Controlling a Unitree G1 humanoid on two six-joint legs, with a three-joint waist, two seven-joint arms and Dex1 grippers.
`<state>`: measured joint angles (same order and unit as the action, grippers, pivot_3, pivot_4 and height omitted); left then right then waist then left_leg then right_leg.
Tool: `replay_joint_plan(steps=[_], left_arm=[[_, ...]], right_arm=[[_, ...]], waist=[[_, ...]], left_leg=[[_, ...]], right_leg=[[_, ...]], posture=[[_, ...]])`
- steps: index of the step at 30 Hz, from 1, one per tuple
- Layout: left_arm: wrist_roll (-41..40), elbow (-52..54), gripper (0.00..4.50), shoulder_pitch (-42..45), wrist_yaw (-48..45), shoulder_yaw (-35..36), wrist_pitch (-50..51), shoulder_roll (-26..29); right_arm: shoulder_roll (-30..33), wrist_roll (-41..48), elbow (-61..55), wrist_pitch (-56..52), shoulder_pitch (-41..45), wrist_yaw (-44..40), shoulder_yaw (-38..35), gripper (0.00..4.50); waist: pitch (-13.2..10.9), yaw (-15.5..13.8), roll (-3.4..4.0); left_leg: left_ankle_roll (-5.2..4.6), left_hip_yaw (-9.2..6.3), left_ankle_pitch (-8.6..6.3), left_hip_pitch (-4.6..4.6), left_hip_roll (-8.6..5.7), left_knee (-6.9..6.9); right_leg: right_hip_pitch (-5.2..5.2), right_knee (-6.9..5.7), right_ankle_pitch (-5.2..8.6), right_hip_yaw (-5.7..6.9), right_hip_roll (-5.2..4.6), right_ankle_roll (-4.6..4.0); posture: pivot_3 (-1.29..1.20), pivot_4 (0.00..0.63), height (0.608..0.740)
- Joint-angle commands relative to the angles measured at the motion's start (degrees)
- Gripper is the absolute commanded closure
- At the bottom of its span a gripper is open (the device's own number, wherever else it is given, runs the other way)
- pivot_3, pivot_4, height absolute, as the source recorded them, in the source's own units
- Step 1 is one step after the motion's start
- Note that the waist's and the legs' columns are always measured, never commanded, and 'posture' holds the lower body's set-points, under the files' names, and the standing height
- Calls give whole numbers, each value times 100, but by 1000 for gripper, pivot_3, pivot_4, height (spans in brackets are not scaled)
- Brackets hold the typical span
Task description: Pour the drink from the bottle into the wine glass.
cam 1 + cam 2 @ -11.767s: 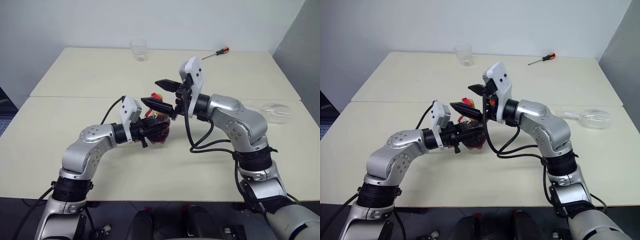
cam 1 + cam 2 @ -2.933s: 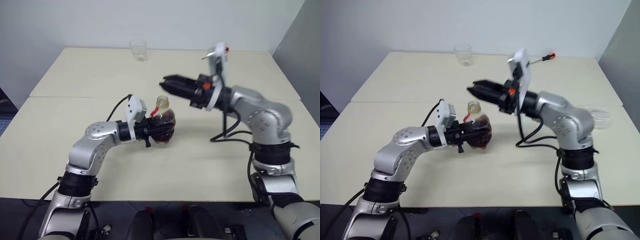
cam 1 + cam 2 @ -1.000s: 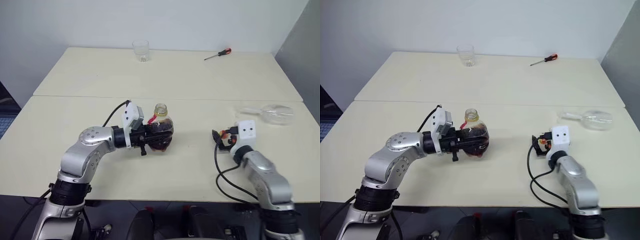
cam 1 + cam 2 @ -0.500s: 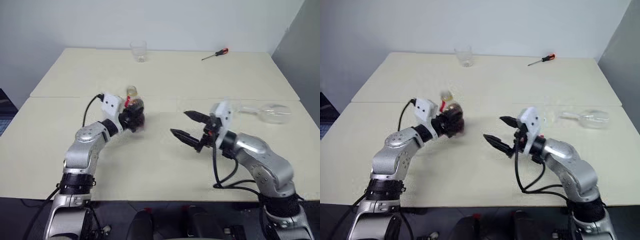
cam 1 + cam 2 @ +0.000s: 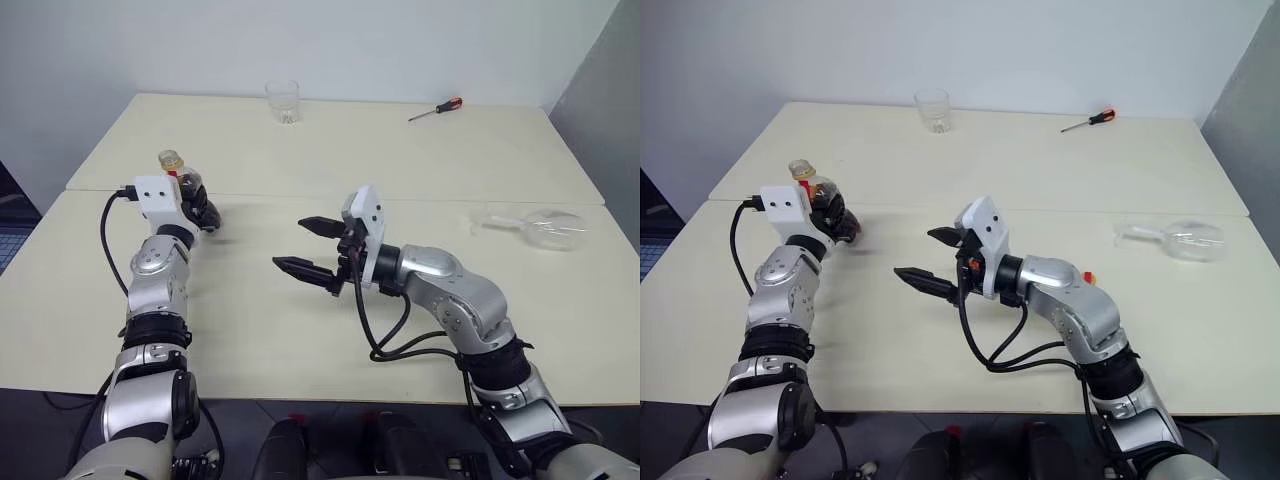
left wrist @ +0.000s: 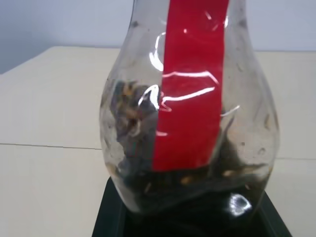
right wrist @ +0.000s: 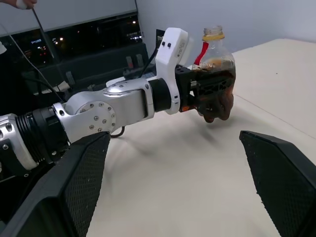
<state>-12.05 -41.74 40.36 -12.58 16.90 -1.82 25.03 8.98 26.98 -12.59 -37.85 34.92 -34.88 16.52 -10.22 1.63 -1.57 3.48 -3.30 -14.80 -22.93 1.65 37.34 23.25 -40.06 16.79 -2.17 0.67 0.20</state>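
Note:
The bottle will stand on the bare table just my side of the seam (image 5: 237,228), a little toward my right gripper, once my left gripper sets it there.
My left gripper (image 5: 199,211) is shut on the round body of the bottle (image 5: 181,186), held upright above the table's left side. The bottle is clear with a red label band (image 6: 190,89) and a yellowish open top (image 5: 170,159). The dark brown drink (image 7: 216,65) sits in its lower half. My right gripper (image 5: 292,243) hovers over the middle of the table, pointing left toward the bottle, open and holding nothing. The wine glass (image 5: 546,225) lies on its side at the far right, its stem pointing left.
A short clear tumbler (image 5: 283,100) stands at the back of the cream table (image 5: 300,330), and a red-handled screwdriver (image 5: 436,107) lies at the back right. A seam (image 5: 420,200) runs across where two tabletops meet. A dark cable (image 5: 385,335) loops under the right arm.
My left arm has swung the bottle from the table's middle out to the left and farther away, keeping its grip. My right gripper rose off the right side and swung left to the middle, still open.

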Motion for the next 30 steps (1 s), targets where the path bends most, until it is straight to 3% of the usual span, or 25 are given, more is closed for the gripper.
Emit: replay_joint_plan(steps=[1,12,30], left_arm=[[93,-191,3542,318,251,129,-476,125],[90,-734,3542,544,4,15,-700,100],[-155,-254,3542,285,-1002,-160,-368,-280]], right_arm=[[-188,-109,44,120,161,112,-39,0],[-276,-330,188,150,179,173,-167,0],[274,-1240,385,307,-132,471,-115,0]], waist=[[0,3,-1],[0,7,-1],[1,9,-2]], left_leg=[[0,0,0,0,0,0],[0,0,0,0,-2,-1],[1,3,0,1,-6,-1]], right_leg=[[0,0,0,0,0,0],[1,-2,0,2,2,0],[1,-3,0,2,4,-1]], posture=[[0,150,740],[0,150,740],[0,150,740]])
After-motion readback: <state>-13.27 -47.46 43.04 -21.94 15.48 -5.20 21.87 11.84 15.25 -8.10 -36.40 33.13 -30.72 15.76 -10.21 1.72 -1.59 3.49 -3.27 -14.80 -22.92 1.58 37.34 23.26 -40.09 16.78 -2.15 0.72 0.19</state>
